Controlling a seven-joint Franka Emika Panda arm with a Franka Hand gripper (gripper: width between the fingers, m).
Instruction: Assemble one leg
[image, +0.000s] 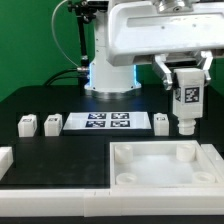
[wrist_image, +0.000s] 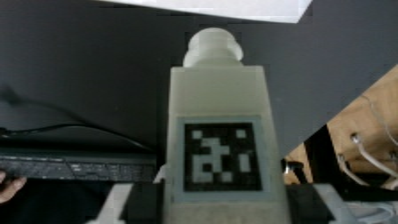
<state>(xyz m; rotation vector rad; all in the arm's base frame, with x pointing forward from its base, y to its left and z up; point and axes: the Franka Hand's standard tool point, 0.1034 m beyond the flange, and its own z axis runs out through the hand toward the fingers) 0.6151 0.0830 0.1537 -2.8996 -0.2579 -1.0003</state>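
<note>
The robot's gripper should release the white leg in the tray-like piece's front corner socket (image: 204, 178) farthest from the white block.
My gripper (image: 186, 88) is shut on a white leg (image: 186, 102) with a black-and-white marker tag, holding it upright in the air above the far right corner of the large white tray-like piece (image: 165, 160). The leg's round tip points down toward a corner socket (image: 183, 152) without touching it. In the wrist view the leg (wrist_image: 217, 120) fills the middle between the dark pads of my two light grey fingers (wrist_image: 313, 198), its round peg end pointing away. Three more legs lie on the black table: two at the exterior view's left (image: 28, 124) (image: 51, 123) and one (image: 161, 122) beside the marker board.
The marker board (image: 106, 122) lies flat behind the tray-like piece. A white block (image: 5, 158) sits at the exterior view's left edge. The robot base (image: 112, 75) stands at the back. A low white rail (image: 50, 200) runs along the front.
</note>
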